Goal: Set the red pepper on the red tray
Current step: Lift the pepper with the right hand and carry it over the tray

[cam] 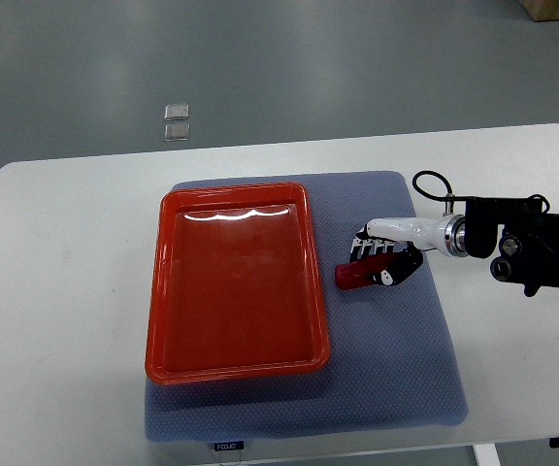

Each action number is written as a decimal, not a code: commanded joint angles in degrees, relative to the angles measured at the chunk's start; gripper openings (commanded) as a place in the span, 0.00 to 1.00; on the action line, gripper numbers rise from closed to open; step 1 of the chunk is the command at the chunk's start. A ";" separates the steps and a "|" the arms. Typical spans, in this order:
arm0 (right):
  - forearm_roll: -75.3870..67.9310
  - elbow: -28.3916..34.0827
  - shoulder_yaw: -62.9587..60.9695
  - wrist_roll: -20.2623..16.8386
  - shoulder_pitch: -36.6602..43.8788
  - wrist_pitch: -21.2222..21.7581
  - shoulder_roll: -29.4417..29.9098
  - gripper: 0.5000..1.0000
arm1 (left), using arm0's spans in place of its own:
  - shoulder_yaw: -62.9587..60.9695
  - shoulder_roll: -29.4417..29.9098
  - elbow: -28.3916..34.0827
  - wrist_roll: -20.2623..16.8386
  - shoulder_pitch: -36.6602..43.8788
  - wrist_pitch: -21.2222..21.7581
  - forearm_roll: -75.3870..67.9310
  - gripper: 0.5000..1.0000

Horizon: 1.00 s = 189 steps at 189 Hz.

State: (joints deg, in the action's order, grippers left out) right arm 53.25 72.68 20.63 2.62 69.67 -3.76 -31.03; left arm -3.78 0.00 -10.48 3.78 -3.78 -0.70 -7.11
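My right gripper is going to let go of the red pepper inside the red tray (210, 280), a little past the tray's middle toward its opposite rim.
A red tray (236, 282) lies empty on a blue-grey mat (386, 369) in the middle of the white table. Just right of the tray's right rim, a red pepper (354, 274) lies on the mat. My right hand (381, 260) reaches in from the right edge and its fingers are curled around the pepper, whose left end sticks out toward the tray. The pepper looks close to the mat; I cannot tell if it is lifted. The left arm does not show.
The white table (66, 291) extends left and right of the mat. My right forearm (522, 248) with a black cable loop (430, 183) lies over the table's right side. Two small clear squares (177, 121) sit on the grey floor beyond the table.
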 commanded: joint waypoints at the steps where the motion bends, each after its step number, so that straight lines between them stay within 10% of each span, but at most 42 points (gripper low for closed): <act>1: -0.07 0.00 -0.07 -0.07 0.64 0.25 -1.49 0.00 | 0.00 0.00 -0.07 0.00 0.00 -0.01 -0.01 1.00; 99: -2.53 0.88 -5.61 0.11 12.51 6.66 -4.30 0.00 | -0.08 0.00 -0.07 0.00 0.00 -0.01 -0.01 1.00; 189: -8.25 -7.64 -5.17 0.19 13.21 4.55 18.46 0.00 | -0.17 0.00 -0.86 0.00 0.00 -0.01 -0.01 1.00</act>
State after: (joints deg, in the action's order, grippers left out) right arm 45.10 67.58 15.41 2.70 84.14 1.57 -17.36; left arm -3.93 0.00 -11.22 3.78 -3.78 -0.69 -7.11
